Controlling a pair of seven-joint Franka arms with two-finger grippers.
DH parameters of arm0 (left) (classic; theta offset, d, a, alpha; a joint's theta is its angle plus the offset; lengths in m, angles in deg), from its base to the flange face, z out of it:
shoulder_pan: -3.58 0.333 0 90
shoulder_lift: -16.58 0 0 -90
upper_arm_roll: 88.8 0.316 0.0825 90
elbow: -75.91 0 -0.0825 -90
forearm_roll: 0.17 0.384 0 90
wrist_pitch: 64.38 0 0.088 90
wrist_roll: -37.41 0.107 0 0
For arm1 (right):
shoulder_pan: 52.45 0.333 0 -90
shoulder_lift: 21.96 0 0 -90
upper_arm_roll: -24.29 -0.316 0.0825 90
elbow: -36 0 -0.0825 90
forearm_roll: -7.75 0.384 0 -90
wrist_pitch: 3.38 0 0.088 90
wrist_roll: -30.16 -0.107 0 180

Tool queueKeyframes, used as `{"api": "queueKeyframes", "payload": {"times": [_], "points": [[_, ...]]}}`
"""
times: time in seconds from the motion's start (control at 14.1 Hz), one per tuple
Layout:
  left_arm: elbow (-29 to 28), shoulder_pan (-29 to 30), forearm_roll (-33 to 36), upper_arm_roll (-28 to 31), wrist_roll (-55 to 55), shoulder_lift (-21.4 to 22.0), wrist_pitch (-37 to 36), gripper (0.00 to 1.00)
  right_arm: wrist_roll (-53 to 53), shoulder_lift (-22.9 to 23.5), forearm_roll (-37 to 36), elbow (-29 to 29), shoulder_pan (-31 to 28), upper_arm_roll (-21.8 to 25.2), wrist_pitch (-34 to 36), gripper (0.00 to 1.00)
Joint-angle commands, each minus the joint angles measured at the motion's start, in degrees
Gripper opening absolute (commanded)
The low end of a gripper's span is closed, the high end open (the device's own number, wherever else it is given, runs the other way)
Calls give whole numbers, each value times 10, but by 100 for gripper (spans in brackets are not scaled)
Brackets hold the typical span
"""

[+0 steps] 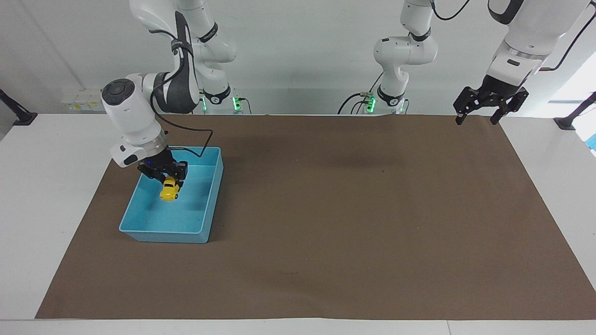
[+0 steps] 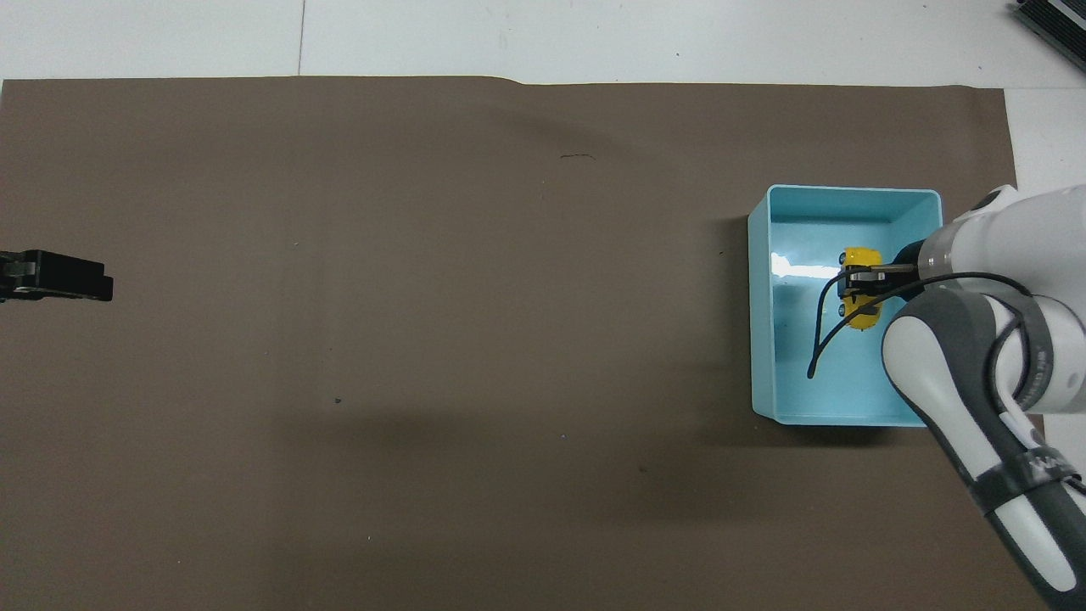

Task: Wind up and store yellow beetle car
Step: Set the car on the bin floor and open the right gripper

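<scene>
Next, my right gripper should lower the yellow beetle car, now still hanging well above the bin's bottom, and release it near the middle of the light blue bin's bottom (image 2: 828, 305).
The yellow beetle car (image 1: 169, 190) (image 2: 859, 289) is held about level in my right gripper (image 1: 169, 183) (image 2: 862, 278), which is shut on it. Car and gripper are over the inside of the light blue bin (image 1: 163, 236) (image 2: 760, 339), near the middle of its length. Whether the car touches the bin floor I cannot tell. My left gripper (image 1: 477, 121) (image 2: 59, 277) waits open in the air over the mat's corner at the left arm's end, holding nothing.
A brown mat (image 1: 354, 209) covers most of the white table (image 1: 42, 186). The bin stands on it at the right arm's end. A black cable (image 2: 821, 331) loops from the right wrist over the bin.
</scene>
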Motion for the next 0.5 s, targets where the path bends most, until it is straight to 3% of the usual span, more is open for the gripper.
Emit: {"api": "queueKeyframes", "payload": {"times": [0.0,0.28,0.42], "points": [[-4,9,-10,-4,-2,5,-6,100,25,-13,-9,46,-4,-2,-46,0],[-4,9,-10,-4,-2,5,-6,100,47,0,-9,76,-5,-2,-94,0],[-4,9,-10,-4,-2,5,-6,100,52,-2,-9,113,-4,-2,-149,0]]}}
